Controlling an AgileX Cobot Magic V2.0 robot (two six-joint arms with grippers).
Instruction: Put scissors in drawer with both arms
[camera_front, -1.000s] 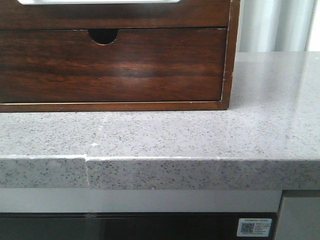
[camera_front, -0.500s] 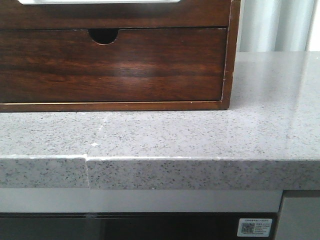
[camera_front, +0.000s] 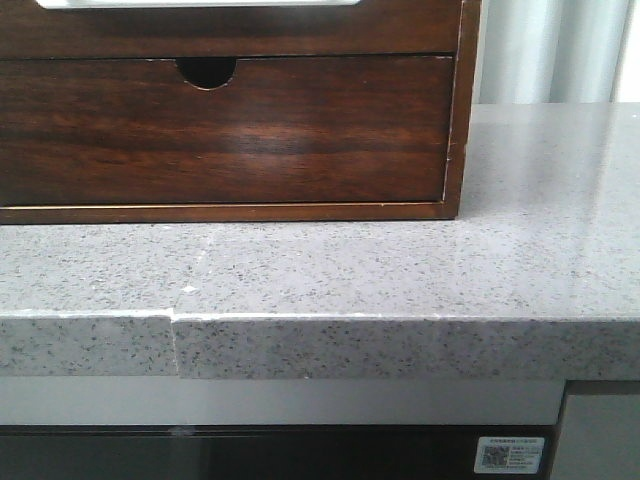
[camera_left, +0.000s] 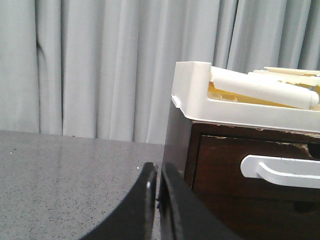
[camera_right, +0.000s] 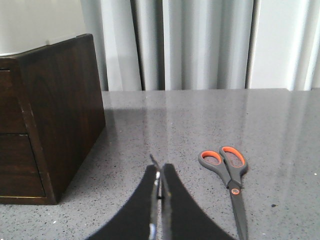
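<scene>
I should next close my left gripper on the white handle (camera_front: 110, 4) on the upper drawer to open it.
The scissors (camera_right: 227, 172), grey with orange-lined handles, lie flat and closed on the grey counter, handles pointing toward the curtains. My right gripper (camera_right: 161, 170) is shut and empty, above the counter beside the scissors and apart from them. The drawer (camera_front: 250, 32) is the upper one of the dark wood cabinet; its white handle is just visible at the top edge of the front view. It looks closed. In the left wrist view the drawer front (camera_left: 225, 165) shows its white handle. My left gripper (camera_left: 158, 167) is shut and empty by the cabinet's near corner.
The lower drawer (camera_front: 230, 130) has a half-round notch (camera_front: 207, 72). A white tray (camera_left: 200, 95) with pale objects sits on the cabinet top. The speckled grey counter (camera_front: 400, 270) ends in a front edge (camera_front: 400, 345). Grey curtains (camera_right: 200, 45) hang behind.
</scene>
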